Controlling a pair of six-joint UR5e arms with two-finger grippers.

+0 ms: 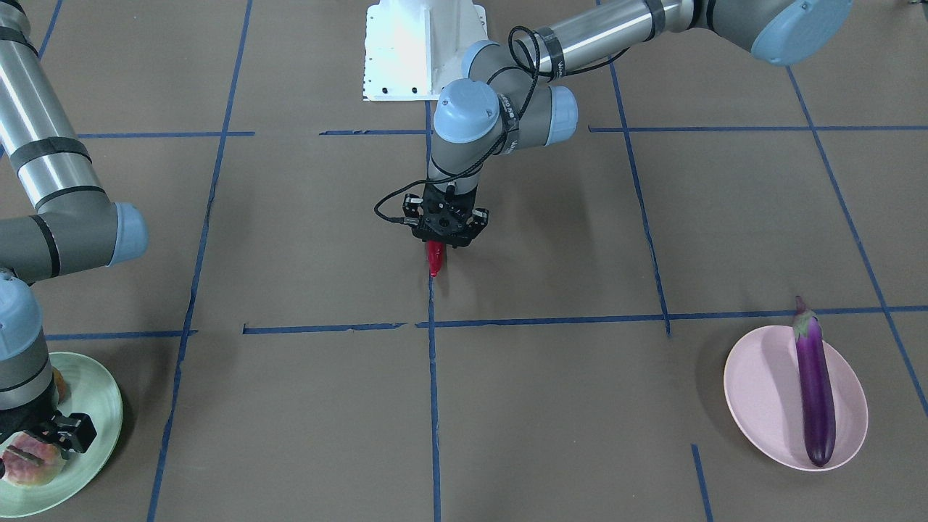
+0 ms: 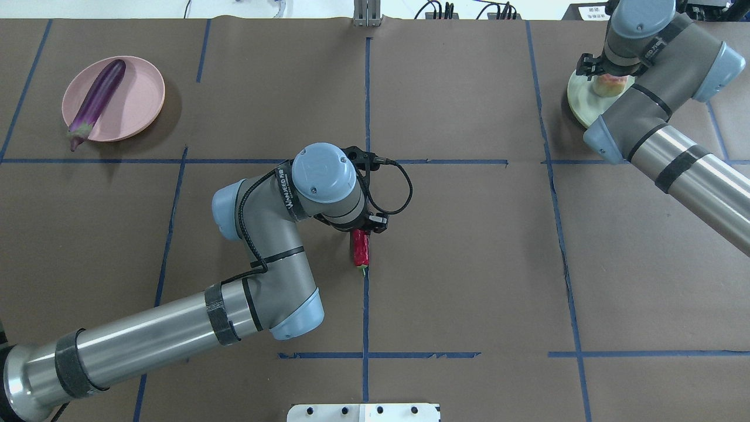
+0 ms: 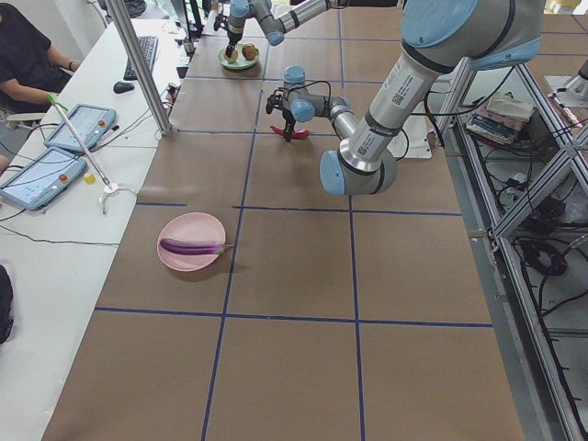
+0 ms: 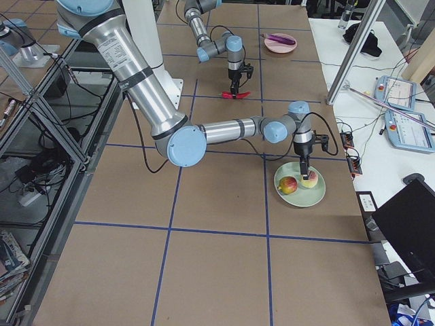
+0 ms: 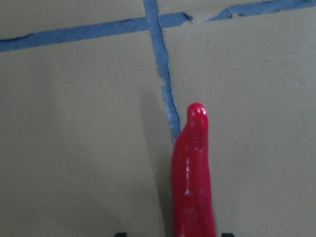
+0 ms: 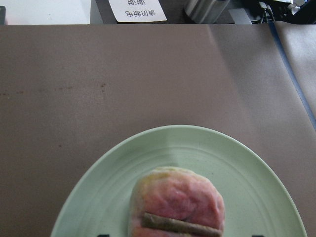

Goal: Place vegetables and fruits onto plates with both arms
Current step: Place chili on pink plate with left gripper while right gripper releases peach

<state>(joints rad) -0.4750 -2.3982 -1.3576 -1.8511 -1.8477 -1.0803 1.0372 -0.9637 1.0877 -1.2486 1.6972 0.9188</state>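
The robot's left gripper should release the red chili pepper on the pink plate (image 1: pixel 764 391), next to the purple eggplant.
A red chili pepper (image 1: pixel 435 259) (image 2: pixel 360 251) lies on the brown table at its middle. My left gripper (image 1: pixel 439 245) (image 2: pixel 363 228) is low over its middle. In the left wrist view the chili (image 5: pixel 193 182) runs up between the jaws, which stand a little apart from it, so the gripper is open. My right gripper (image 1: pixel 32 444) (image 2: pixel 606 75) is open over the peach (image 6: pixel 177 202) (image 4: pixel 310 180) on the pale green plate (image 1: pixel 98 406) (image 6: pixel 197 148). The pomegranate (image 4: pixel 289 185) lies beside the peach. The purple eggplant (image 1: pixel 815 391) (image 2: pixel 96 99) lies on the pink plate (image 1: pixel 761 384) (image 2: pixel 140 99).
The white base block (image 1: pixel 413 51) (image 2: pixel 363 412) stands at the robot's edge of the table. Blue tape lines (image 2: pixel 366 88) cross the brown mat. Tablets (image 3: pixel 37 175) and a person sit at the side bench along the table's long side.
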